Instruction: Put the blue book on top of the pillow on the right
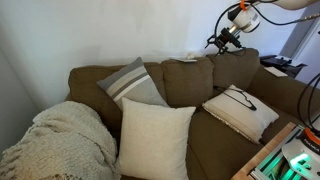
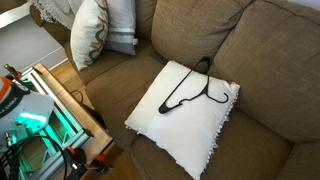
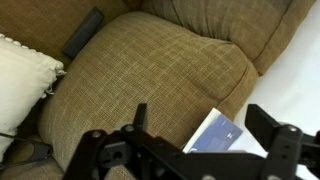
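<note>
My gripper is going to the thin edge of the blue book [image 1: 190, 58] [image 3: 212, 136], on top of the brown sofa's back by the white wall. It will close across that edge.
The blue book [image 3: 221, 134] lies at the edge of the brown sofa's back cushion [image 3: 150, 70], against the white wall behind the sofa, and its lower part is hidden by my gripper. My gripper [image 3: 205, 125] is open, with its fingers spread on either side of the book in the wrist view, but still some way off from it. In an exterior view my gripper [image 1: 215, 42] hovers over the sofa back at the upper right. The off-white pillow with the black clothes hanger on it lies on the right seat. It shows in both exterior views [image 2: 185, 105], and its edge shows in the wrist view [image 3: 20, 80].
A grey striped cushion [image 1: 135, 82], a plain cream cushion [image 1: 155, 138] and a knitted throw [image 1: 60, 140] sit on the sofa's left side. A wooden-topped table carrying my green-lit base [image 2: 40, 110] stands in front of the sofa. A dark flat object [image 3: 82, 35] lies on the seat.
</note>
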{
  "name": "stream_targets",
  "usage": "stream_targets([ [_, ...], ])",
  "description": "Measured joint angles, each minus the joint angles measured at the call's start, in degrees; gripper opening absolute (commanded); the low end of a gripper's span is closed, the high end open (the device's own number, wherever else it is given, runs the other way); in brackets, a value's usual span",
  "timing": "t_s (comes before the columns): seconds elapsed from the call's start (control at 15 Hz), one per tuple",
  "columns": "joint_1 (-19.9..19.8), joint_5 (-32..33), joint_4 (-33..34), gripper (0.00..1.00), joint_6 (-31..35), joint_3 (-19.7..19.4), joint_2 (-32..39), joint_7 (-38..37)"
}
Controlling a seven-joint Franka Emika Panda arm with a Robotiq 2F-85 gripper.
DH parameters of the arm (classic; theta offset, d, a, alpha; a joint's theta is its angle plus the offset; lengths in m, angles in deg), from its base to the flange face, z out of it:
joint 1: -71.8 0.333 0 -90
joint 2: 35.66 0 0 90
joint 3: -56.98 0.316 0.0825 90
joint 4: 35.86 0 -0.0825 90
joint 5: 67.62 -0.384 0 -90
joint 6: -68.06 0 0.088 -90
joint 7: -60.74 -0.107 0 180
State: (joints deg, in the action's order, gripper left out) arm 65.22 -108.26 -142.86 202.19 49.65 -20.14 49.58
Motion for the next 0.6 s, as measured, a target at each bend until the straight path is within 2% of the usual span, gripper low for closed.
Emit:
stream_targets([
  [0.33, 2.0, -0.1, 9.3, 1.00, 14.6, 2.2, 14.9, -15.1],
  [0.6, 3.0, 0.0, 20.3, 1.00, 20.7, 2.2, 26.5, -27.6],
])
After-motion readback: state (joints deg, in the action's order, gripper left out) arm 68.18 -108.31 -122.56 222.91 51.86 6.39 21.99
